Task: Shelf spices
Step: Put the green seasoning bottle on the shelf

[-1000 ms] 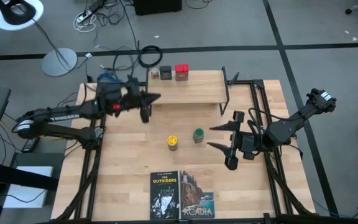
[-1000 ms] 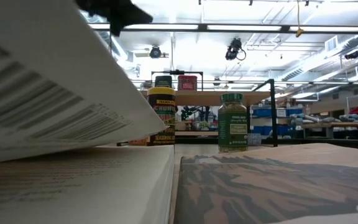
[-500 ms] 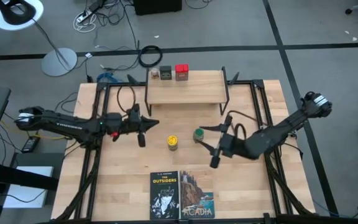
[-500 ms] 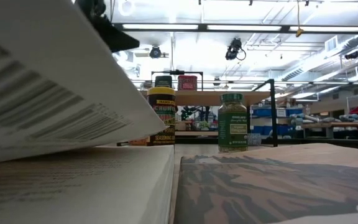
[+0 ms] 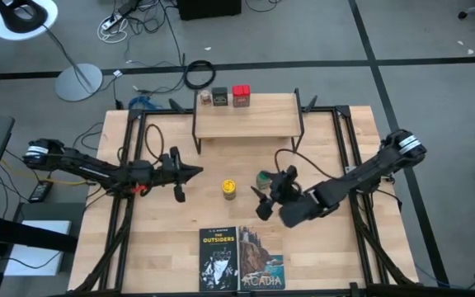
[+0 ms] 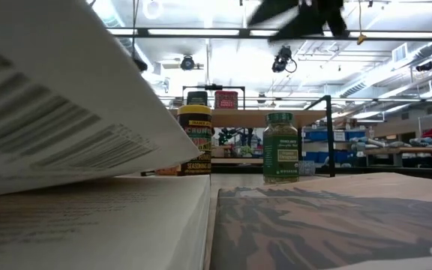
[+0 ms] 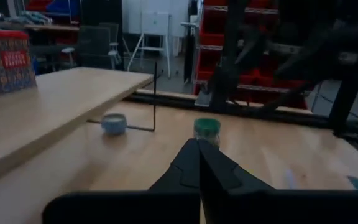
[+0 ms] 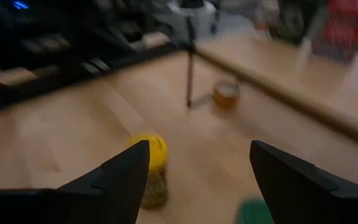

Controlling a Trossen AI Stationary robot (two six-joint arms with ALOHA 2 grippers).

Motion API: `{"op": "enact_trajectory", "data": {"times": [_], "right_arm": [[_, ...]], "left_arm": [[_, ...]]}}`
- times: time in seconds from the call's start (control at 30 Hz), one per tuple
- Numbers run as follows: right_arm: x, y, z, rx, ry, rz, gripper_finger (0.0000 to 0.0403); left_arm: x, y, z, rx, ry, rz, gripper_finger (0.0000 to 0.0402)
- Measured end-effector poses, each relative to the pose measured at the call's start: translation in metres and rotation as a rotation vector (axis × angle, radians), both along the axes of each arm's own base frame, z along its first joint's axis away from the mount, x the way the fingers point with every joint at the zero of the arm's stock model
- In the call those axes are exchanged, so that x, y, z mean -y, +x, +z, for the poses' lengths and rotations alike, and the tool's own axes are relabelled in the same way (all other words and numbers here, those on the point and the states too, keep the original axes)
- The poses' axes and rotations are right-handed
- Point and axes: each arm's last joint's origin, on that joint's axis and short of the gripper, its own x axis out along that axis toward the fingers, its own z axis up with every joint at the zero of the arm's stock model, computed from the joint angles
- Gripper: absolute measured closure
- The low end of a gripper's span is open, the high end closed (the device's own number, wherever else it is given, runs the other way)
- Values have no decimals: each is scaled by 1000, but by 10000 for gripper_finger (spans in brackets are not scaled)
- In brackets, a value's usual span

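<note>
The robot's right gripper needs to next move down to the green-lidded jar and close around the sides of its lid [image 5: 263,176] [image 8: 253,211].
The shelf [image 5: 250,117] stands at the table's far side with the red square tin [image 5: 241,96] and the dark grey tin [image 5: 219,96] on its top board. The yellow-lidded jar [image 5: 229,189] and the green-lidded jar [image 5: 263,177] stand upright on the tabletop, also in the low view as yellow-lidded jar [image 6: 196,142] and green-lidded jar [image 6: 280,148]. My right gripper [image 8: 199,144] is open and hovers high above the green-lidded jar, whose lid [image 8: 253,213] shows below the fingers. My left gripper [image 7: 197,142] is shut, high over the table, left of the yellow-lidded jar.
Two paperback books [image 5: 242,258] lie at the near edge and fill the low view's foreground. The shelf's thin black legs [image 7: 155,93] stand beside both arms. Bare wood lies between the jars and the shelf.
My right gripper has swung toward the table's left, from the right side to above the green-lidded jar, staying open. My left gripper has come away from the shelf toward the near edge and sunk lower. The jars and tins have stayed put.
</note>
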Motion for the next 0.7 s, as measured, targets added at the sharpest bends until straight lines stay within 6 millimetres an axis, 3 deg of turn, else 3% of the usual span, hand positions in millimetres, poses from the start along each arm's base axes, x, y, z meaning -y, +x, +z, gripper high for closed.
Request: {"op": "enact_trajectory", "data": {"times": [0.27, 0.43, 0.7], "right_arm": [[5, -6, -47, -90, 125, -180, 118], [8, -13, -52, -128, 126, -230, 118], [20, -8, -55, -183, 199, -235, 117]], "left_arm": [[1, 0, 10, 83, 57, -34, 401], [2, 0, 12, 106, 62, -56, 401], [1, 0, 12, 91, 108, -17, 401]]}}
